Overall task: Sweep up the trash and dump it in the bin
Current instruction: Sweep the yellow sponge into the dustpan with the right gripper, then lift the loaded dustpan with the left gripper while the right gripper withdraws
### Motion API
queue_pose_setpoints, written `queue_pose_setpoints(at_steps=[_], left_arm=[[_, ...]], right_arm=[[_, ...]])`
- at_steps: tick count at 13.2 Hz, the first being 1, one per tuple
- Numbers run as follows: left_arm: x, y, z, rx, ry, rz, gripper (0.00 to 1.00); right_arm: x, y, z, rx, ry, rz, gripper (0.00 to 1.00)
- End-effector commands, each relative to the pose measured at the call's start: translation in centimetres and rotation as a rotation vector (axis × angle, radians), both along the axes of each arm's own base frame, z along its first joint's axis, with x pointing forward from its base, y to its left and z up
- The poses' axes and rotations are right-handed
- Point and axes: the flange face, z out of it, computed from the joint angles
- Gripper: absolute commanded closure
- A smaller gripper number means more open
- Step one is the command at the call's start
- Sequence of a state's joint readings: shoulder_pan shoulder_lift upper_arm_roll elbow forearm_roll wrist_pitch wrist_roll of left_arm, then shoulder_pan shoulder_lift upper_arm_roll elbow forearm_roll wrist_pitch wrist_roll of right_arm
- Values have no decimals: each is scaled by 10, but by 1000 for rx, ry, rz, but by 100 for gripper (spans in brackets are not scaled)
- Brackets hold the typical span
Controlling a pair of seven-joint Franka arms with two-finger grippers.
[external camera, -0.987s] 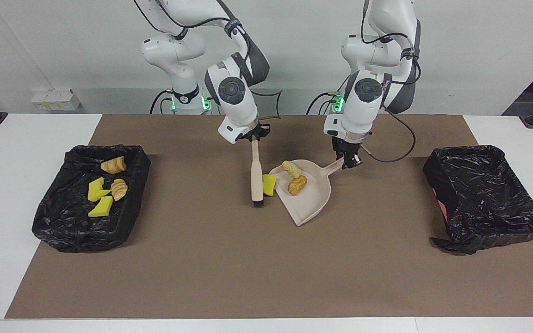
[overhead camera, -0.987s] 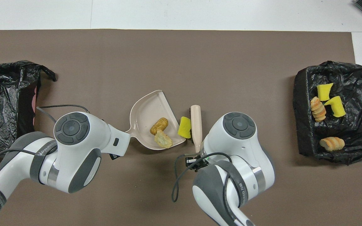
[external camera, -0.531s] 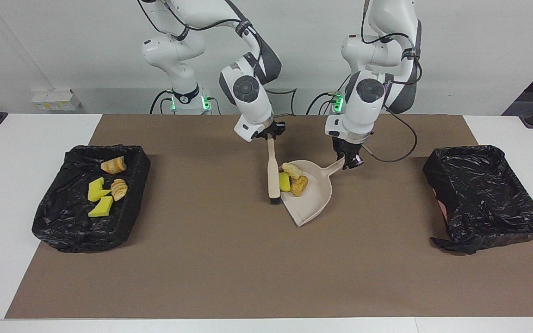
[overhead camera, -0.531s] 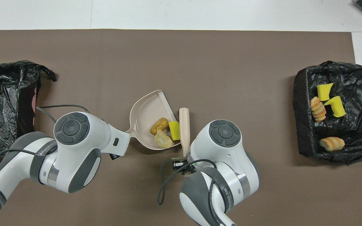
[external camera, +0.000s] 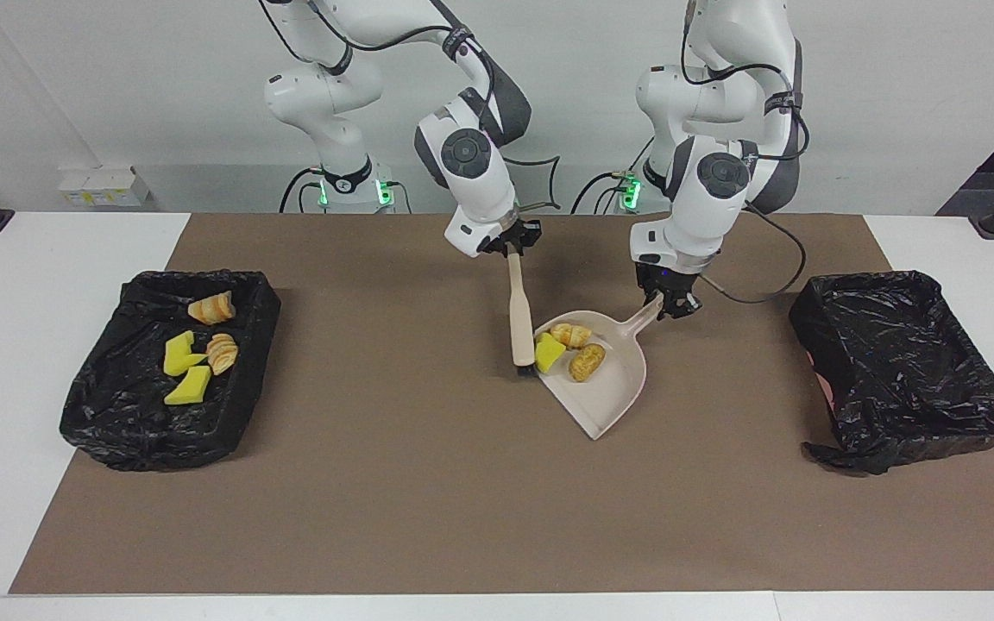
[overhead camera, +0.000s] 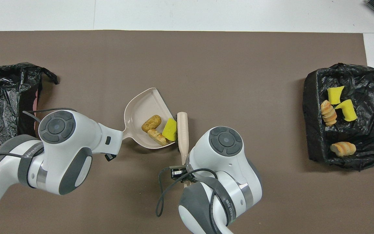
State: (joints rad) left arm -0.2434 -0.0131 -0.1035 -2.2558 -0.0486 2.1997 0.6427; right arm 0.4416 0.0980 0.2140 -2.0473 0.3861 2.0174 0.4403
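Next, I let go of the beige dustpan, which now lies mid-table, with my left gripper, leaving it to rest on the brown mat a little nearer the closest black-lined bin (overhead camera: 128,99).
My left gripper (external camera: 670,304) is shut on the handle of the beige dustpan (external camera: 613,398), which lies mid-table. In the pan are a yellow sponge chunk (external camera: 549,352), a golden bread piece (external camera: 569,335) and a brown lump (external camera: 587,362). My right gripper (external camera: 510,248) is shut on the handle of the brush (external camera: 519,319), whose black bristles stand at the pan's open edge, against the sponge chunk. In the overhead view the pan (overhead camera: 141,104), the sponge chunk (overhead camera: 170,129) and the brush (overhead camera: 182,126) show; both grippers are hidden under the arms.
A black-lined bin (external camera: 117,431) at the right arm's end holds two yellow sponge chunks (external camera: 190,386) and two bread pieces (external camera: 210,307). A second black-lined bin (external camera: 902,371) stands at the left arm's end. Brown mat (external camera: 428,500) covers the table.
The brush has pushed the yellow sponge chunk off the mat into the dustpan. Dustpan, brush and both grippers have shifted toward the left arm's end.
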Motion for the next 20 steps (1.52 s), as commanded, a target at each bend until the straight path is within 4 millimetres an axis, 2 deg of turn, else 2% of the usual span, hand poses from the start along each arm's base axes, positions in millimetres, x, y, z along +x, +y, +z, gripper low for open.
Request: queue_pose_setpoints(at_steps=[1,4,7,9,11,12,14,15,16,18,20], left_arm=[[10,7,5,-67,0,94,100],[10,8,5,-87,4,117,100],[16,7,7,-145,-40,189,100],[24,22,15,-160,-60,239,100],[27,39,27,-162,-75,274,100],[28,40,35,-166,-90,288,100],[30,48,45,-174,-119,306,100],[32,57,51,-174,-137,319,100],[32,62,60,-171,-157,321,100],[33,66,64,-168,-184,321,100],[29,66,59,-160,-157,318,100]], right_arm=[[-4,-6,30,29,-22,-12,100],[-17,-4,68,47,-86,6,100],[-45,11,74,-12,-75,-12,100],[-64,24,80,-54,-94,-33,100],[-86,21,75,-75,-92,-26,100],[-93,22,69,-95,-89,-18,100],[-114,36,53,-148,-91,-25,100],[-116,34,48,-149,-96,-36,100],[-126,41,42,-152,-95,-16,100],[-143,53,24,-148,-112,-44,100],[-155,58,12,-173,-91,-25,100]])
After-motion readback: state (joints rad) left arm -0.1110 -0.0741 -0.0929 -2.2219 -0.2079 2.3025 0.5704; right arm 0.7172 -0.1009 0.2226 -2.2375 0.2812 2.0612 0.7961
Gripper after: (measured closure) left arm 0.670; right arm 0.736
